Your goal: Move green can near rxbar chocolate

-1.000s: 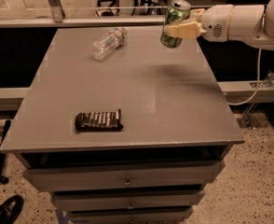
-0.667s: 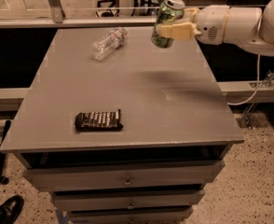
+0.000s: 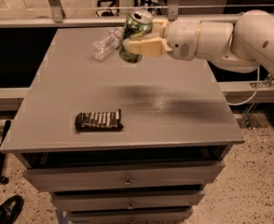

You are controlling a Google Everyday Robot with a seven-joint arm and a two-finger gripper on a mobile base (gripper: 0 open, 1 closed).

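Next, I release the green can on the grey table (image 3: 124, 106) just behind the rxbar chocolate's end nearest my arm.
My gripper (image 3: 136, 40) reaches in from the right on a white arm and is shut on the green can (image 3: 135, 34). The can is green with pale mottling and a silver top with a pull-tab. It is held tilted in the air above the far middle of the grey table (image 3: 174, 106). The rxbar chocolate (image 3: 99, 121), a flat dark wrapper with white lettering, lies flat near the table's front left edge, well forward and left of the can.
A clear plastic bottle (image 3: 105, 44) lies on its side at the far part of the table, just left of the can. Drawers (image 3: 125, 181) sit under the tabletop. A black shoe (image 3: 5, 211) is on the floor at lower left.
My gripper has carried the green can leftward across the far side of the table, from near the right edge to beside the plastic bottle.
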